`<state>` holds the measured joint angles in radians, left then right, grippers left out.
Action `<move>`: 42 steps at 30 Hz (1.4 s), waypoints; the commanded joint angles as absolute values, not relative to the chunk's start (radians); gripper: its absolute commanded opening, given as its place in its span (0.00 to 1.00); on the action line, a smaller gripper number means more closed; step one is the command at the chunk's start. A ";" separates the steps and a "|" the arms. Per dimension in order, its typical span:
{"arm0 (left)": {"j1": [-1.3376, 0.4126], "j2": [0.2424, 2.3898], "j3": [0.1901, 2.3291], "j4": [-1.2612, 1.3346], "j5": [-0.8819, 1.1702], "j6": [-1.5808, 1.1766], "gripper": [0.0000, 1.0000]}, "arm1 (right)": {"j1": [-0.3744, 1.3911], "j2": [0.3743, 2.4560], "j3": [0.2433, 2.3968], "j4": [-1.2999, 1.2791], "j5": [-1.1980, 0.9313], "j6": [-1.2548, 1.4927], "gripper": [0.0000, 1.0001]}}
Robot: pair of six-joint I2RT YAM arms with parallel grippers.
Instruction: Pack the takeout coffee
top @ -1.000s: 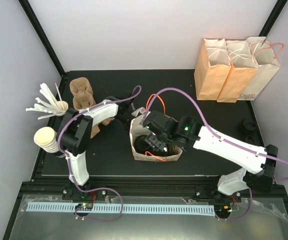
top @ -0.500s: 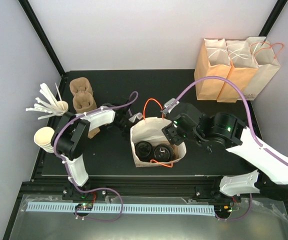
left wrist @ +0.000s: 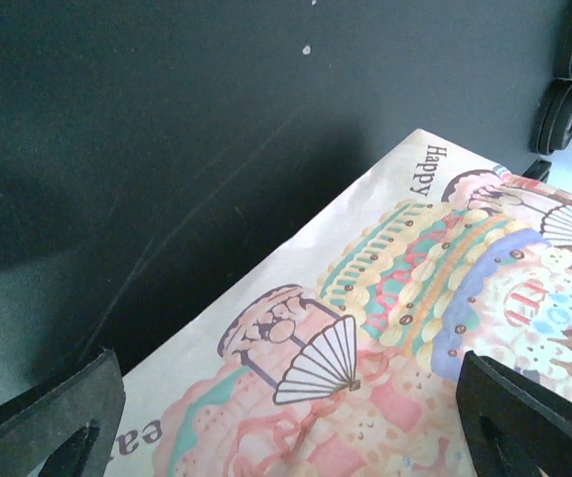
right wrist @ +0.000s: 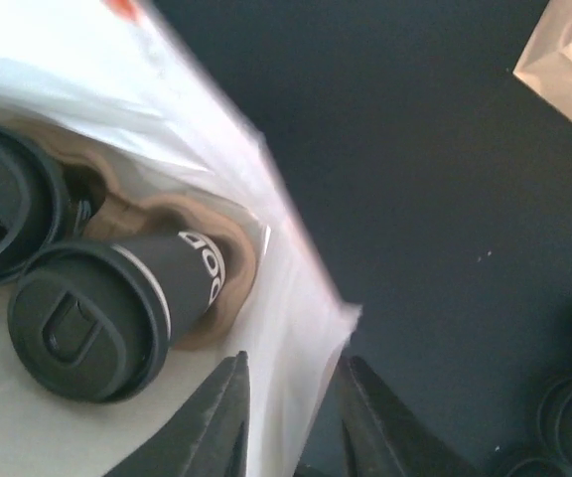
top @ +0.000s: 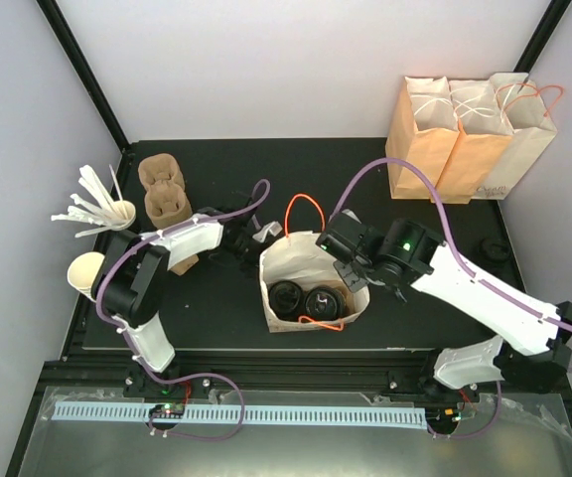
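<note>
Next, I close my left gripper on the white paper bag's far rim [top: 287, 237], at the near end of the orange handle on that side.
The takeout coffee is two black lidded cups [top: 288, 296] [top: 322, 300] standing in a brown cardboard carrier [right wrist: 234, 260] inside an open white paper bag [top: 296, 248]. In the right wrist view the nearer cup [right wrist: 97, 318] shows white lettering on its side. My right gripper [top: 352, 274] [right wrist: 296, 366] straddles the bag's right wall [right wrist: 286, 288], one finger inside and one outside, a narrow gap still showing. My left gripper [top: 250, 244] [left wrist: 286, 383] stands wide open against the bag's printed left side [left wrist: 415, 298].
Three tan paper bags [top: 470, 139] stand at the back right. Loose black lids [top: 493, 253] lie by the right edge. On the left are stacked cardboard carriers [top: 162, 189], a cup of white stirrers [top: 117, 211] and a stack of white cups [top: 87, 273].
My right gripper has come up out of the bag, moved right to its rim and narrowed its jaws round the wall. The left arm has shifted only slightly.
</note>
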<state>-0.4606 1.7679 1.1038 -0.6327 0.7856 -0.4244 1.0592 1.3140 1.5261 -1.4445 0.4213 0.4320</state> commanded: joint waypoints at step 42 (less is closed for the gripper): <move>-0.581 1.195 0.664 -0.270 0.535 -0.881 0.95 | 0.882 1.527 1.888 -1.301 0.508 0.208 0.69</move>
